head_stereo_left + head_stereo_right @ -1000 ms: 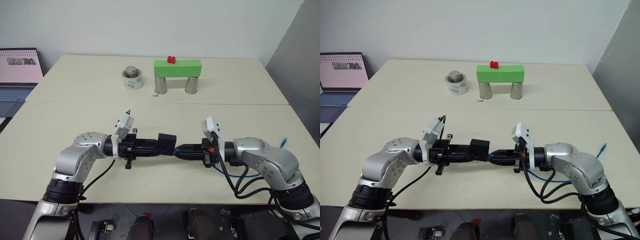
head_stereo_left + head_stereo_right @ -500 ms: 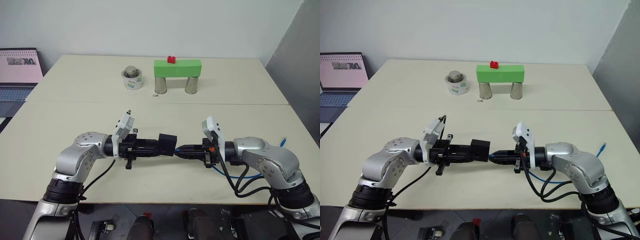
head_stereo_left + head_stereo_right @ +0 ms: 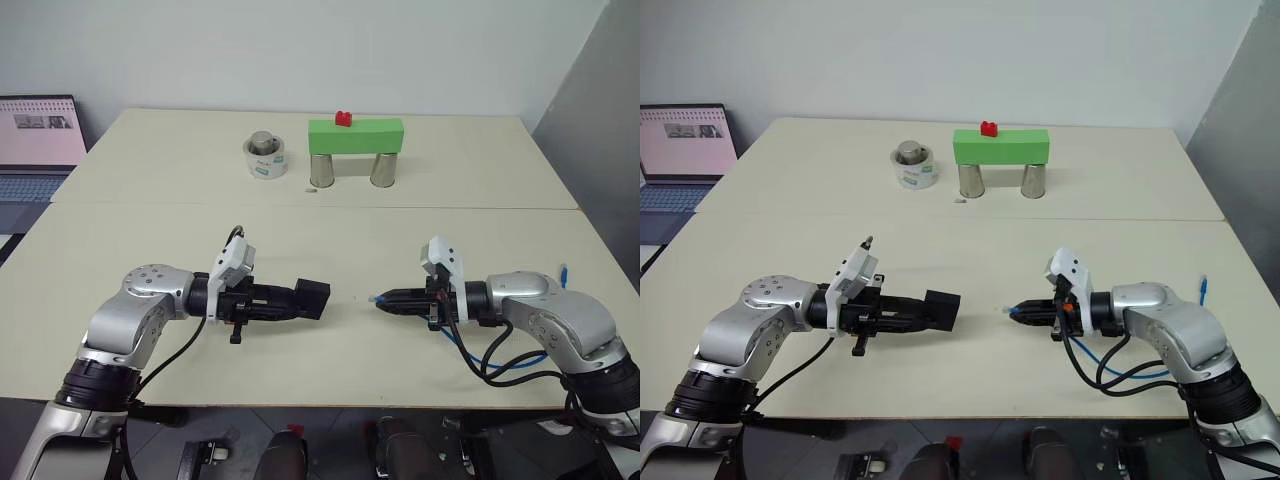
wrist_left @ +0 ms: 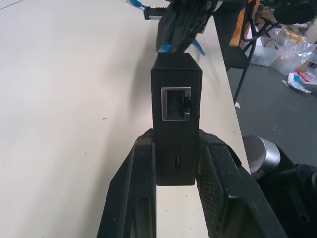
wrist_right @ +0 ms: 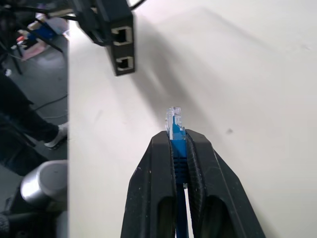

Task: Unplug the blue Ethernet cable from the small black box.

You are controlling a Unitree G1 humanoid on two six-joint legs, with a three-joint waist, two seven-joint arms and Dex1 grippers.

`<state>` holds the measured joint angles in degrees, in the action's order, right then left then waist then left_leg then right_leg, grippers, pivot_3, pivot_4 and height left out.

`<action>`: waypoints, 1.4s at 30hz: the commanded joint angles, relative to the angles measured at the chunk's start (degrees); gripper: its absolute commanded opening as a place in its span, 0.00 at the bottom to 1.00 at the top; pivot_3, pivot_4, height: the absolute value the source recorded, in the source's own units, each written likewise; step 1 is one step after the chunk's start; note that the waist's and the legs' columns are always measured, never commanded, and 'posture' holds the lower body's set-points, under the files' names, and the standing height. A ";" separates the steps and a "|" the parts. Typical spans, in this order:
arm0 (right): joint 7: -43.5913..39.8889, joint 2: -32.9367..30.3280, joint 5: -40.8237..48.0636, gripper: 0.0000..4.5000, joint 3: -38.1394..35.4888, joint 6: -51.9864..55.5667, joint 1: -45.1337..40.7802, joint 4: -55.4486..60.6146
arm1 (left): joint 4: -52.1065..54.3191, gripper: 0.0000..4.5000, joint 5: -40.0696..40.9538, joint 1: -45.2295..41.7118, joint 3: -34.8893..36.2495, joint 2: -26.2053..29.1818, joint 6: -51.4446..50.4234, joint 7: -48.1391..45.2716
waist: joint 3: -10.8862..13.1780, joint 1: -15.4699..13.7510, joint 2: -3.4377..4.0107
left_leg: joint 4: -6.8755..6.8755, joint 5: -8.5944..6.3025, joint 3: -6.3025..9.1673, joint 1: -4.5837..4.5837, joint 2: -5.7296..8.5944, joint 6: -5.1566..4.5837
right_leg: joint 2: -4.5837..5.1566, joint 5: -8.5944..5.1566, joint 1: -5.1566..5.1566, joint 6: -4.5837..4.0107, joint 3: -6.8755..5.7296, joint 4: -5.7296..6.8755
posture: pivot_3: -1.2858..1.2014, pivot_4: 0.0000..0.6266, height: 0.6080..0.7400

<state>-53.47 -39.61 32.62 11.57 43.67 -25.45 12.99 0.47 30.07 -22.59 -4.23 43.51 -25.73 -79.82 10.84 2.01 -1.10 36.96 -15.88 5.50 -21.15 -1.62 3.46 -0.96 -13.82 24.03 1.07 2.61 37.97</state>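
Note:
My left gripper is to place the small black box. It will let go of it on the table's near side of the seam [image 3: 225, 245], below the tape roll.
The small black box [image 3: 313, 297] is clamped between the fingers of my left gripper [image 3: 297, 301], which is shut on it just above the table's front part. In the left wrist view the box [image 4: 176, 89] shows an empty metal-rimmed port facing the camera. To its right, across a clear gap, my right gripper [image 3: 384, 299] is shut on the blue Ethernet cable [image 3: 510, 361] right behind its clear plug [image 5: 174, 119]. The plug sticks out past the fingertips and points at the box [image 5: 121, 42] without touching it. The cable trails back under my right arm.
At the back of the table [image 3: 150, 240] a green block [image 3: 355, 133] rests on two metal cans with a red brick [image 3: 343, 119] on top. A tape roll [image 3: 265, 157] stands beside it. A laptop [image 3: 40, 140] sits at the far left. Both grippers are near the table's front edge.
The plug was in or against the box before. Now both arms have drawn apart, left arm leftward and right arm rightward, and the plug is out with a gap between them.

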 commanded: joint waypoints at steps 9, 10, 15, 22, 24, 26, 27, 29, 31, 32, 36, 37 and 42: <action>25.95 8.75 -26.21 0.16 -3.83 -27.24 -13.33 -39.20 | 2.75 0.17 -0.51 2.43 1.20 -0.63 0.08 4.46 | 0.00 0.62 0.01 | -0.02 0.00 -0.11 -0.06 0.00 0.00 | 0.00 0.03 0.12 0.01 0.11 0.06 | 0.52 0.24 1.00; 25.82 9.05 -26.41 0.19 -4.22 -27.91 -13.54 -40.42 | 3.02 0.17 -0.52 2.74 1.21 -0.77 -0.08 5.03 | 0.00 0.70 0.00 | -0.04 0.00 -0.10 -0.08 0.00 0.00 | 0.00 0.03 0.13 0.00 0.10 0.06 | 0.52 0.24 1.00; 20.65 7.70 -25.38 0.48 -5.74 -27.60 -11.55 -36.04 | 1.63 0.17 -2.68 2.54 2.01 -2.58 2.24 9.33 | 0.02 0.68 0.03 | -0.02 0.00 -0.06 -0.23 0.03 0.00 | 0.03 0.17 0.19 -0.26 0.08 0.03 | 0.52 0.24 1.00; 8.13 3.92 -16.42 0.88 -7.51 -21.93 -2.89 -12.53 | -8.39 0.17 -11.34 -0.92 4.94 -9.63 10.23 27.00 | 0.02 0.05 0.05 | 0.03 0.00 0.05 -0.20 0.02 -0.01 | 0.02 0.03 0.15 0.00 0.00 0.06 | 0.52 0.24 1.00; 5.74 4.72 -12.20 0.88 -5.80 -18.07 -1.21 -3.21 | -13.63 0.17 -16.69 -1.35 5.86 -12.04 19.64 34.55 | 0.02 0.21 0.05 | 0.04 0.00 0.02 -0.15 0.00 0.00 | 0.02 0.03 0.13 0.00 0.03 0.09 | 0.52 0.24 1.00; 6.01 6.34 -11.34 0.88 -4.11 -15.97 -0.92 1.30 | -18.60 0.17 -20.35 -2.24 7.27 -14.20 26.99 41.45 | 0.02 0.35 0.05 | 0.03 0.00 0.01 -0.08 -0.02 0.00 | 0.02 0.03 0.10 0.00 0.06 0.12 | 0.52 0.24 1.00; 7.07 7.51 -11.91 0.88 -3.09 -15.20 -1.16 2.43 | -21.36 0.17 -21.43 -2.95 8.47 -15.29 29.44 45.36 | 0.02 0.34 0.05 | 0.04 0.00 0.01 -0.03 -0.05 0.00 | 0.02 0.04 0.08 0.00 0.05 0.13 | 0.52 0.24 1.00; 8.91 9.86 -13.49 0.88 -0.79 -13.90 -1.85 3.48 | -26.77 0.17 -21.93 -4.19 10.67 -17.28 33.67 50.57 | 0.01 0.15 0.03 | 0.05 0.01 0.04 0.02 -0.04 0.00 | 0.01 0.05 0.03 0.01 0.02 0.16 | 0.52 0.24 1.00; 10.09 12.00 -15.19 0.88 1.52 -13.38 -2.79 3.03 | -32.59 0.17 -22.86 -5.47 12.31 -18.95 37.81 55.85 | 0.01 -0.06 0.03 | 0.08 0.01 0.03 0.02 0.00 0.01 | 0.02 0.09 0.01 0.08 0.03 0.15 | 0.52 0.24 1.00; 10.44 12.79 -15.79 0.88 2.37 -13.19 -3.26 2.62 | -35.55 0.17 -23.70 -6.23 12.77 -19.52 39.81 58.43 | 0.00 -0.15 0.03 | 0.09 0.01 0.03 0.02 0.02 0.01 | 0.03 0.11 0.00 0.10 0.05 0.15 | 0.52 0.24 1.00; 10.33 13.91 -17.37 0.88 4.23 -12.95 -4.31 1.94 | -44.58 0.17 -23.28 -8.78 14.87 -21.40 44.23 62.30 | -0.01 -0.37 0.01 | 0.11 0.02 0.01 -0.02 0.09 0.02 | 0.08 0.14 0.00 0.16 0.05 0.10 | 0.52 0.24 1.00; 10.24 13.96 -17.60 0.88 4.54 -12.95 -4.46 1.87 | -46.30 0.17 -23.47 -9.16 15.02 -21.60 45.29 62.76 | -0.02 -0.42 -0.02 | 0.10 0.02 0.04 -0.05 0.10 0.02 | 0.10 0.15 0.00 0.15 0.02 0.09 | 0.52 0.24 1.00; 9.81 13.92 -18.18 0.88 4.86 -12.62 -4.34 2.24 | -51.99 0.17 -23.70 -9.44 15.36 -22.56 47.68 64.56 | -0.03 -0.35 -0.01 | 0.07 0.02 0.09 -0.06 0.12 0.02 | 0.13 0.30 0.01 -0.11 -0.05 0.10 | 0.52 0.24 1.00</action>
<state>-43.53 -25.68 14.60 16.91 30.96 -29.26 13.57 -49.68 6.37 -32.24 10.39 21.25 20.98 -16.39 10.80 1.66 -1.12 37.04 -15.86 5.58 -21.19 -1.49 3.49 -0.82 -13.52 24.03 0.97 2.56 38.09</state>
